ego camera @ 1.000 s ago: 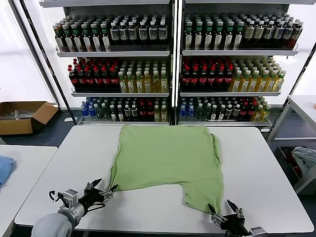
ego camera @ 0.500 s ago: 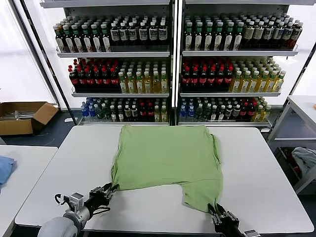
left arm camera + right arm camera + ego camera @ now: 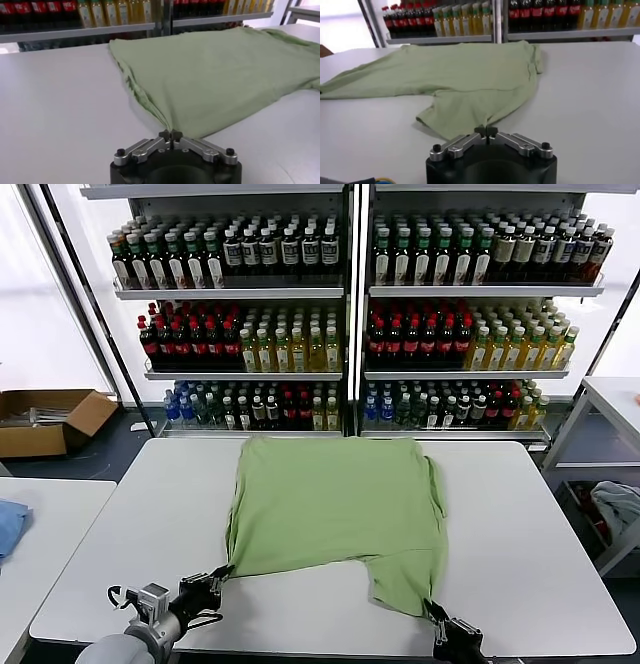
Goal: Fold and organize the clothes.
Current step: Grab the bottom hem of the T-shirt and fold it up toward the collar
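Observation:
Next, my right gripper releases the shirt's near corner over the shirt's body (image 3: 415,516) (image 3: 509,72), behind the sleeve that sticks out.
A plain light green short-sleeved shirt (image 3: 340,504) lies spread flat on the white table (image 3: 520,514), collar end to the right. My left gripper (image 3: 218,575) is shut on the shirt's near left corner (image 3: 172,125) at the hem. My right gripper (image 3: 433,614) is shut on the near right corner (image 3: 480,122), by the sleeve that sticks out toward the front edge. Both corners are drawn to a point at the fingertips. Only this one shirt (image 3: 460,80) shows on the table.
Shelves full of bottles (image 3: 350,314) stand right behind the table. A second white table (image 3: 40,534) with a blue cloth (image 3: 8,524) is at the left, a cardboard box (image 3: 45,419) on the floor behind it. Another table (image 3: 615,399) stands at the right.
Both grippers went from open to shut on the shirt's near corners. The left corner has been drawn a little toward the front edge.

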